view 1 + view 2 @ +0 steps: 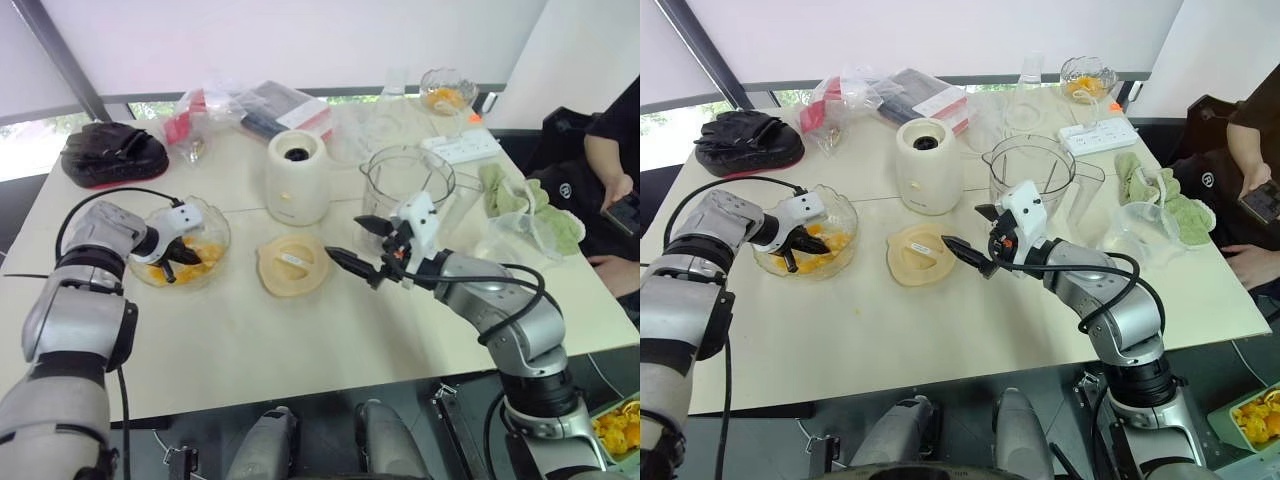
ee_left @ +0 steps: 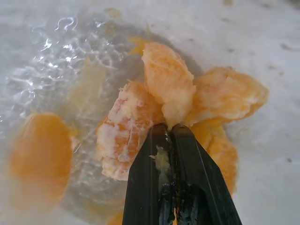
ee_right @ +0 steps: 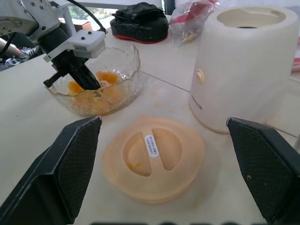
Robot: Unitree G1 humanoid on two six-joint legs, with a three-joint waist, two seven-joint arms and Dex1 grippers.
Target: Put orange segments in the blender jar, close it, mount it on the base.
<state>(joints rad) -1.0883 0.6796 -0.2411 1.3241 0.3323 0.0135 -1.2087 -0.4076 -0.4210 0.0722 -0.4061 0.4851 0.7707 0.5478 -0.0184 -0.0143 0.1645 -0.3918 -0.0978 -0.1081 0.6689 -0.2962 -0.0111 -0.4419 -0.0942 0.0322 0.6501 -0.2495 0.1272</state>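
Note:
Only the end of one orange segment is held in my left gripper, so next I open it and close it around more of the segment's body (image 2: 166,75) before I lift.
Several orange segments (image 2: 168,89) lie in a scalloped glass bowl (image 1: 216,228) at the table's left. My left gripper (image 1: 176,256) reaches down into the bowl, shut with the end of one segment pinched at its tips. The clear blender jar (image 1: 405,180) stands open-topped right of centre. To its left is the cream base (image 1: 296,180), dark socket up. A flat beige lid (image 1: 292,265) lies in front of the base. My right gripper (image 1: 352,240) hovers open and empty just right of the lid, in front of the jar.
A black pouch (image 1: 112,150) and plastic bags (image 1: 200,110) sit at the back left. At the back right are a power strip (image 1: 460,147) and a small glass bowl (image 1: 447,92). A green cloth (image 1: 525,205) and a seated person (image 1: 615,150) are at the right.

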